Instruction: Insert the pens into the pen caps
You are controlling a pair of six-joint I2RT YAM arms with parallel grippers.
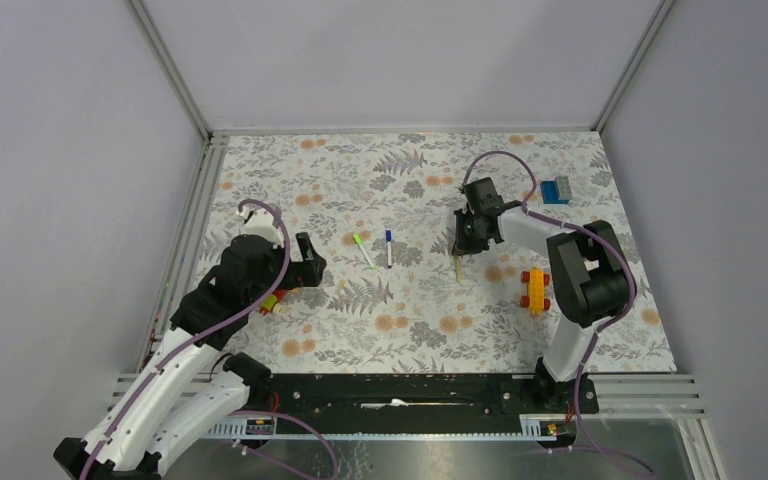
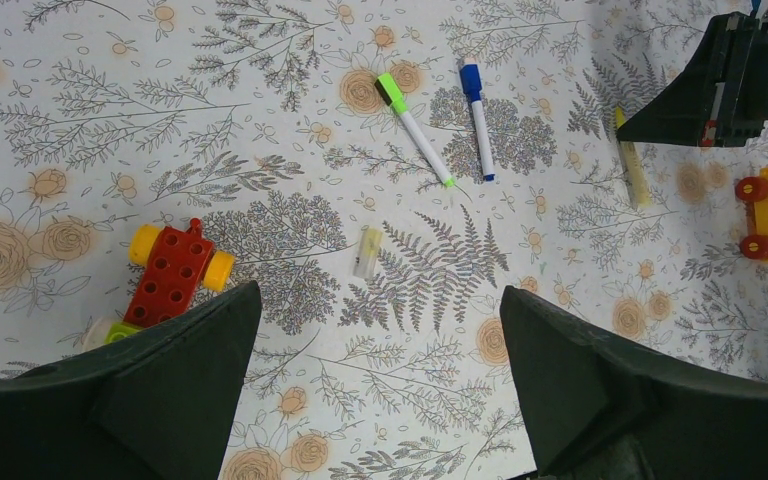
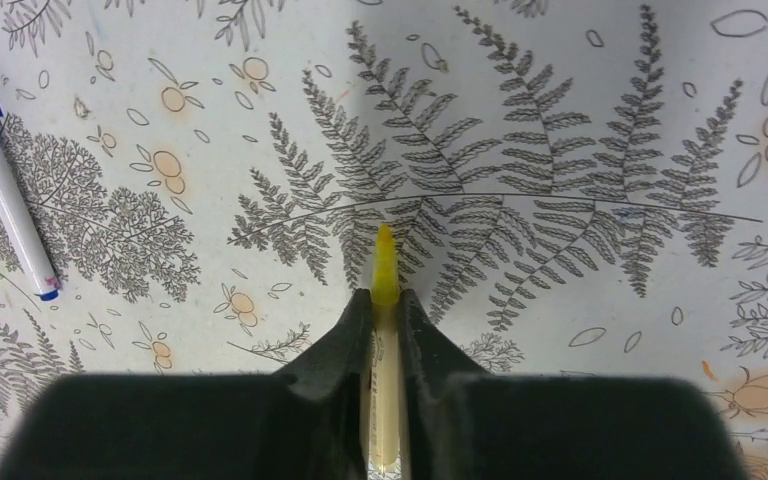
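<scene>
My right gripper is pinching the pen close behind its yellow tip. Next, I open it and take the pen body's back end (image 1: 459,275), to leave the front part clear for my left gripper.
My right gripper (image 3: 385,296) is shut on a tan, yellow-tipped pen (image 3: 385,262), whose barrel runs back between the jaws. In the top view this pen (image 1: 457,268) sticks out below the right gripper (image 1: 464,244), low over the mat. Two white pens lie side by side mid-table. One carries a bright green cap (image 2: 392,92), the other a dark blue cap (image 2: 472,80). A small pale cap (image 2: 367,251) lies alone on the mat. My left gripper (image 2: 380,300) hangs open and empty above the mat.
A red and yellow toy brick car (image 2: 170,275) sits beside my left finger. A yellow car with red wheels (image 1: 535,289) stands near the right arm. A blue brick (image 1: 557,190) lies at the back right. Walls enclose the floral mat.
</scene>
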